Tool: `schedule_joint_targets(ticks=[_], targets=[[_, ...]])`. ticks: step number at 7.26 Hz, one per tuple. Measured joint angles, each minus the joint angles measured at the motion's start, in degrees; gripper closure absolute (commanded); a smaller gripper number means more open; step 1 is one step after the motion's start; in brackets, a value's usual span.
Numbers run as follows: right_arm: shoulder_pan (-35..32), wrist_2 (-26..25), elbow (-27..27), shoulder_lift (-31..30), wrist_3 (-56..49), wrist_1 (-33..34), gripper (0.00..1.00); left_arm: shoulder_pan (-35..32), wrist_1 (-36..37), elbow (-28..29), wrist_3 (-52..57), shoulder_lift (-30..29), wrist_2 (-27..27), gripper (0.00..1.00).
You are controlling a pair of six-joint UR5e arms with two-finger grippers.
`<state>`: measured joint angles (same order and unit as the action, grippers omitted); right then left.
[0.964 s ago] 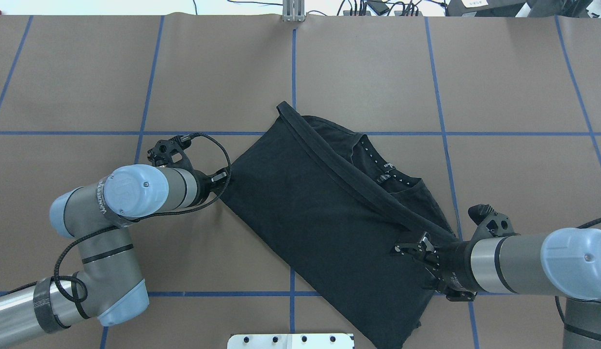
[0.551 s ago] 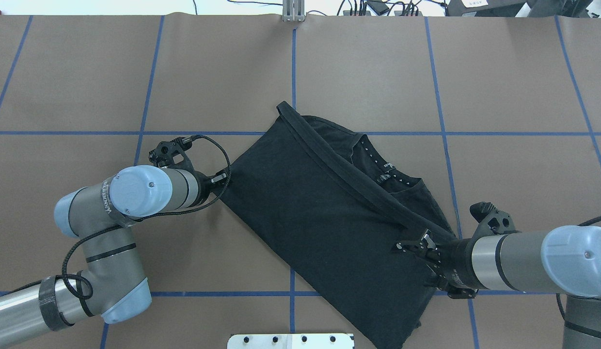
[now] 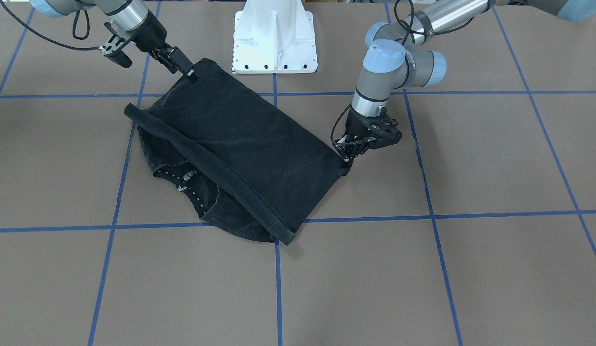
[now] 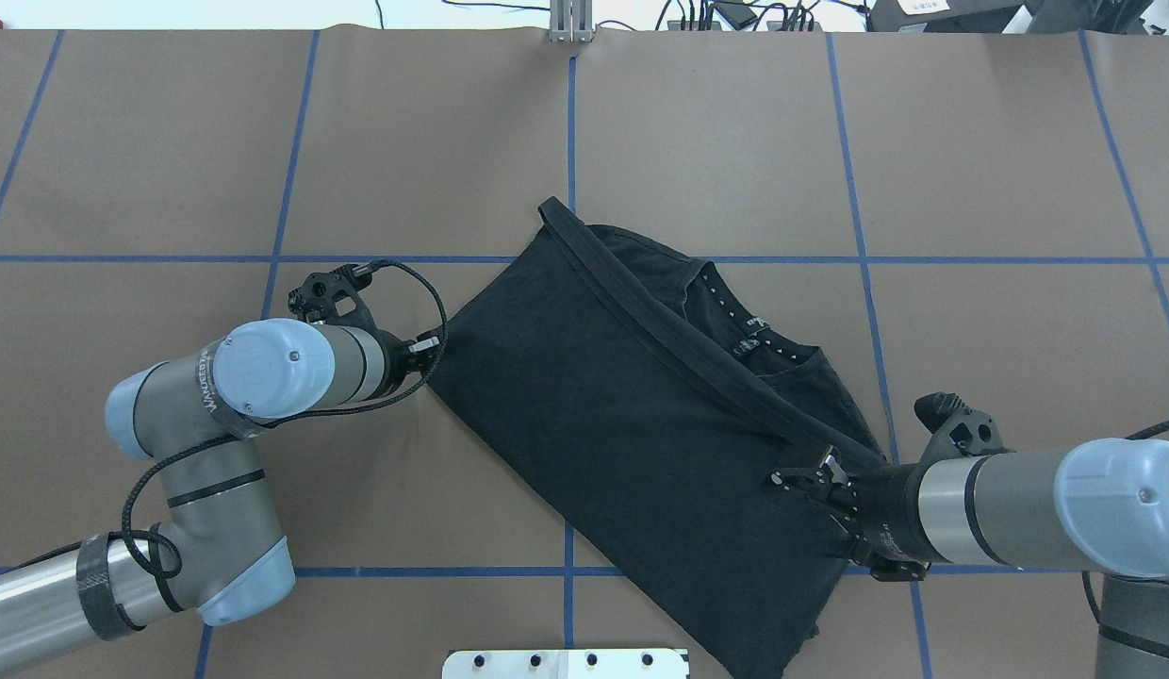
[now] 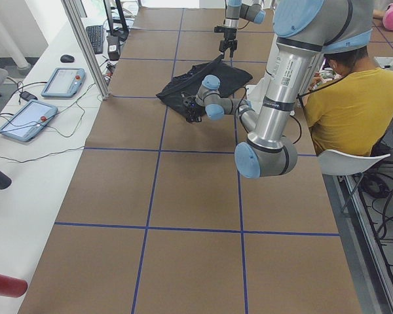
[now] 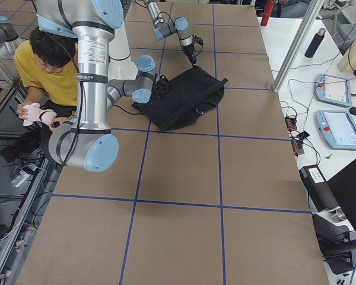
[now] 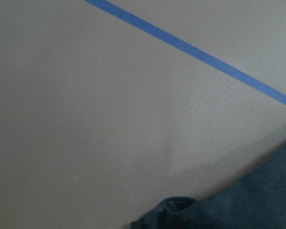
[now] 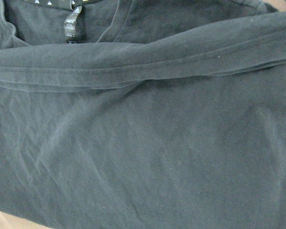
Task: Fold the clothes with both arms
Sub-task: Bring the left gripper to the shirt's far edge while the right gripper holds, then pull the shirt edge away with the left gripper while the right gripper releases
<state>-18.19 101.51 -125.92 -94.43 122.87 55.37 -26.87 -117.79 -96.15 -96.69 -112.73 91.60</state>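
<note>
Next, my left gripper sets the corner of the black T-shirt down on the bare table (image 3: 375, 311) past the farthest blue cross line.
The black T-shirt (image 4: 622, 405) lies folded on a diagonal across the table's middle, with its hem band (image 4: 660, 325) lying across it. The patterned neck tape (image 4: 735, 325) shows at the far side; the logo print is hidden. My left gripper (image 4: 432, 345) is low at the shirt's left corner and is shut on it; in the front view it (image 3: 346, 166) pinches that corner. My right gripper (image 4: 799, 476) is open above the shirt's edge at the right. The right wrist view shows mostly black cloth (image 8: 143, 157).
The white pedestal base (image 3: 274, 38) stands at the robot's side of the table, close to the shirt. Blue tape lines (image 4: 570, 141) grid the brown table cover. A person in yellow (image 5: 344, 104) sits beside the robot. Tablets (image 5: 26, 118) lie on a side bench.
My left arm has shifted a little, but the shirt's left corner has stayed in place. My right gripper has not moved, still above the cloth.
</note>
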Motion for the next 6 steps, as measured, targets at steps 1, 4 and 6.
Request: schedule_joint_targets(ticks=[1,4,6], targets=[[0.01,0.00,0.04,0.05,0.00,0.00,0.00,-0.53,-0.02,-0.30,0.30,-0.04,0.04,1.00],[0.04,0.00,0.10,0.15,0.00,0.00,0.00,-4.51,-0.18,-0.53,6.60,-0.27,0.20,1.00],[-0.24,0.00,-0.08,0.22,0.00,0.00,0.00,-10.08,-1.00,1.95,14.27,-1.69,0.52,1.00]])
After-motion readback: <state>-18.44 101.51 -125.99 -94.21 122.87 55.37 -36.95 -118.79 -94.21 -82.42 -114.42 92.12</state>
